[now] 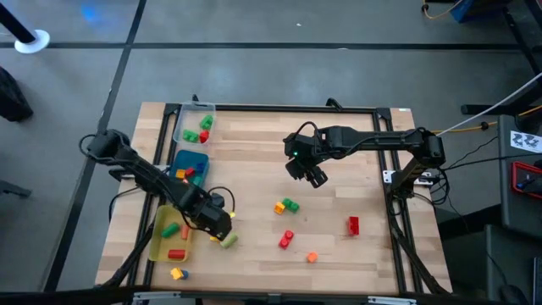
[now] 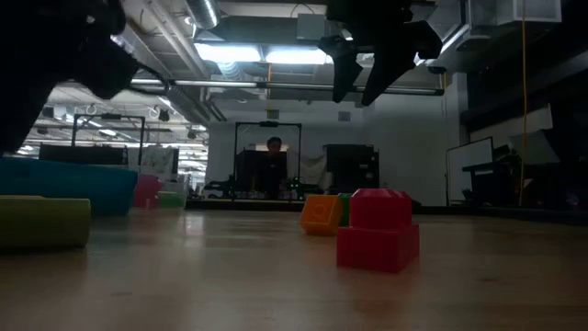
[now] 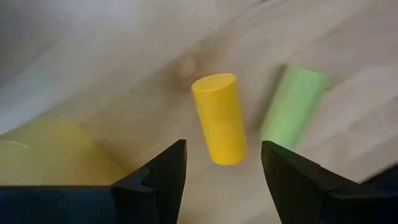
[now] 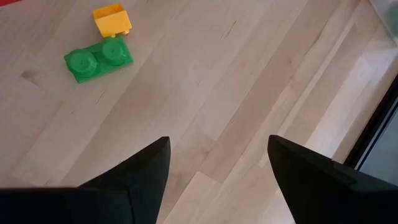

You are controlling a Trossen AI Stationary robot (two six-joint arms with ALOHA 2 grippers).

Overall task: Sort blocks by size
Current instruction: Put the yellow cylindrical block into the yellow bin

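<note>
The green two-stud brick is beside the orange block. My right gripper goes to it next and closes on the brick's long sides (image 1: 291, 205) (image 4: 97, 60).
A yellow cylinder block (image 3: 219, 118) lies on its side on the wood beside a green cylinder block (image 3: 292, 106), just right of the yellow tray (image 1: 159, 246). My left gripper (image 3: 222, 171) hangs open above the yellow cylinder (image 1: 225, 236), pointing steeply down, touching nothing. My right gripper (image 1: 310, 174) waits open high over the table's middle, also seen in its wrist view (image 4: 217, 171). A green two-stud brick (image 4: 98, 59) and an orange block (image 4: 112, 20) lie side by side below it. Loose red blocks (image 1: 353, 225) (image 1: 287, 240) and an orange one (image 1: 312, 257) lie near the front.
At the table's left, a clear tray (image 1: 183, 117) holds green and red blocks, a blue tray (image 1: 196, 158) holds several, and the yellow tray holds three. A yellow-and-blue block (image 1: 177, 273) lies at the front left. Bare wood spreads at the far right (image 1: 373, 169).
</note>
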